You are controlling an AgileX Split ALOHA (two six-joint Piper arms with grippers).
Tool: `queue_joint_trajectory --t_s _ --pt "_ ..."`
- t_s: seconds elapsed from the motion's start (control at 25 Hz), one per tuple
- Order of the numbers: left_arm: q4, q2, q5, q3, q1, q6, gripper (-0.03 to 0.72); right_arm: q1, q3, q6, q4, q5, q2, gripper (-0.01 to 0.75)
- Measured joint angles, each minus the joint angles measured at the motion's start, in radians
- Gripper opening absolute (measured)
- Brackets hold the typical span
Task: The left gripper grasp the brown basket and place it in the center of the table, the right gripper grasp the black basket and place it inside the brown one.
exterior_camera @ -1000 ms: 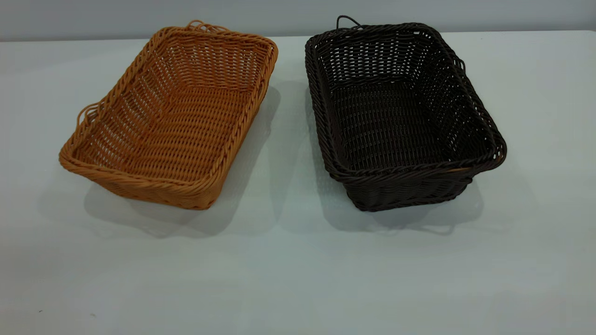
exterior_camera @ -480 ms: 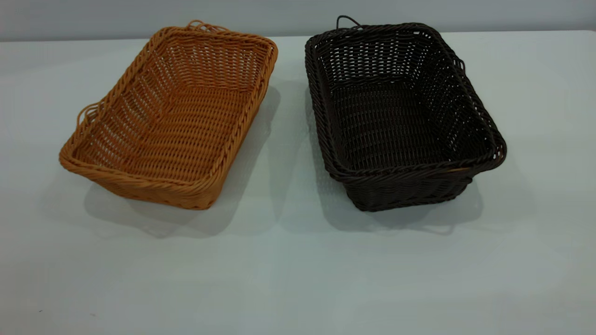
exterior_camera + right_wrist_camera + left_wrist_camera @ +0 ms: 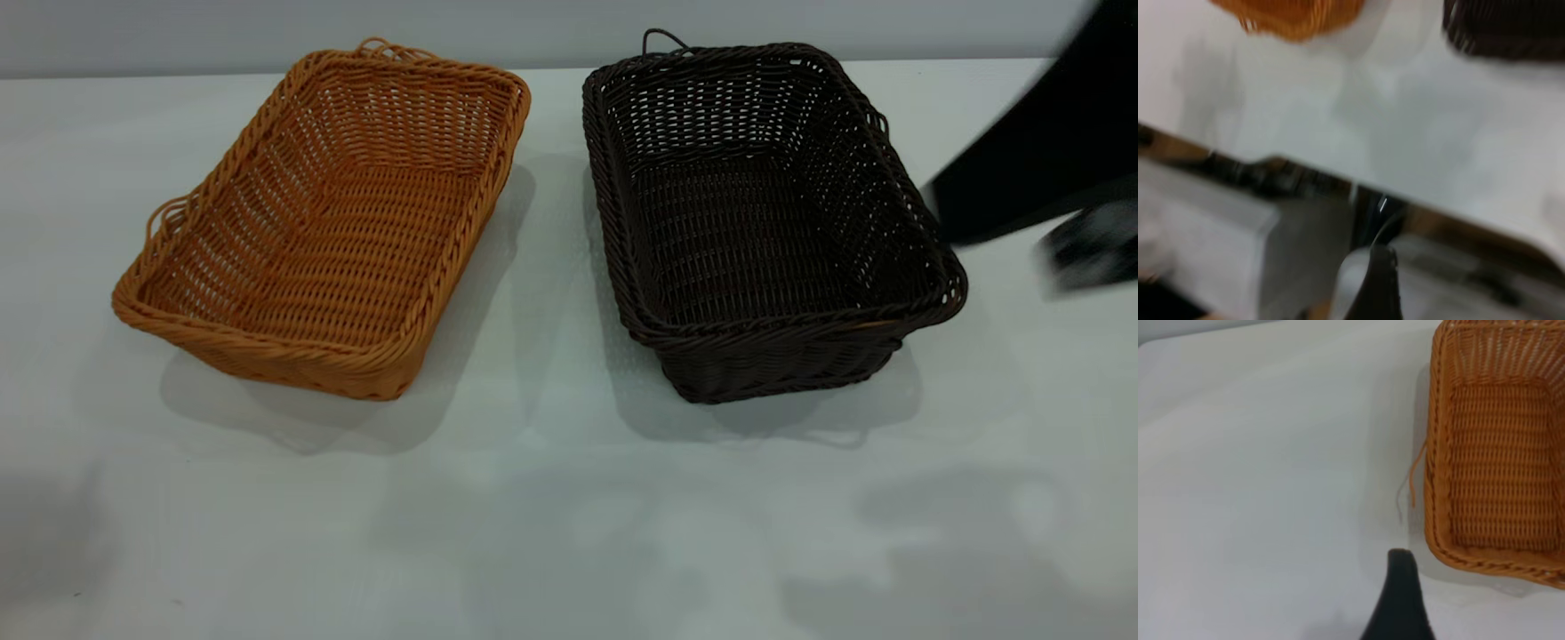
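Observation:
The robot's right gripper should next move to the black basket's near short rim, by the corner away from the brown basket, and close there.
The brown basket (image 3: pixel 324 222) stands on the white table (image 3: pixel 551 516) at the left, turned at an angle. The black basket (image 3: pixel 765 213) stands beside it at the right, a gap between them. Both are empty. My right gripper (image 3: pixel 1089 244) comes in blurred from the right edge, above the table, just right of the black basket. In the right wrist view one of its fingers (image 3: pixel 1373 287) shows and the jaws look open. My left gripper (image 3: pixel 1468 583) is outside the exterior view. One finger (image 3: pixel 1399 600) shows near the brown basket's (image 3: pixel 1498 453) corner, jaws open and empty.
The bulky black right arm (image 3: pixel 1031 151) crosses the upper right corner. The table's front half is bare white, with arm shadows at the lower left and lower right. The right wrist view shows the table edge (image 3: pixel 1358 180) with dark clutter beyond it.
The right arm and gripper have swung into the exterior view from the right. New shadows lie on the table's front. Both baskets have stayed put.

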Motion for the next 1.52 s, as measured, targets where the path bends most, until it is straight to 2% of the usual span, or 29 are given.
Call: queue_joint_trajectory --t_s 0.16,0.28,0.4,0.52,0.72,0.92,1.12,1.24,1.36,1.52 --pt "0.0 0.135 -0.015 -0.066 0.0 0.003 0.554 0.07 -0.085 0.058 0.108 -0.004 0.233 0.61" --pt "0.0 0.2 -0.018 -0.098 0.0 0.004 0.554 0.078 -0.113 0.082 0.335 -0.046 0.377 0.596" --pt "0.0 0.242 -0.025 -0.114 0.0 0.006 0.554 0.078 -0.115 0.085 0.614 -0.04 0.508 0.582" --pt "0.0 0.26 -0.04 -0.117 0.0 0.006 0.554 0.078 -0.139 0.126 0.727 -0.022 0.613 0.577" --pt "-0.002 0.269 -0.074 -0.118 0.0 0.006 0.554 0.078 -0.196 0.251 0.747 -0.073 0.721 0.575" --pt "-0.002 0.275 -0.104 -0.118 0.0 0.006 0.554 0.084 -0.265 0.375 0.755 -0.237 0.749 0.575" --pt "-0.008 0.34 -0.119 -0.128 0.0 -0.014 0.554 0.141 -0.313 0.497 0.761 -0.408 0.771 0.575" --pt "-0.022 0.432 -0.103 -0.168 0.0 -0.024 0.554 0.176 -0.331 0.568 0.763 -0.479 0.808 0.575" --pt "-0.046 0.541 -0.086 -0.235 0.0 -0.008 0.554 0.18 -0.341 0.605 0.765 -0.536 0.846 0.575" --pt "-0.111 0.72 -0.08 -0.347 -0.008 0.049 0.554 0.18 -0.358 0.62 0.769 -0.553 0.867 0.575"
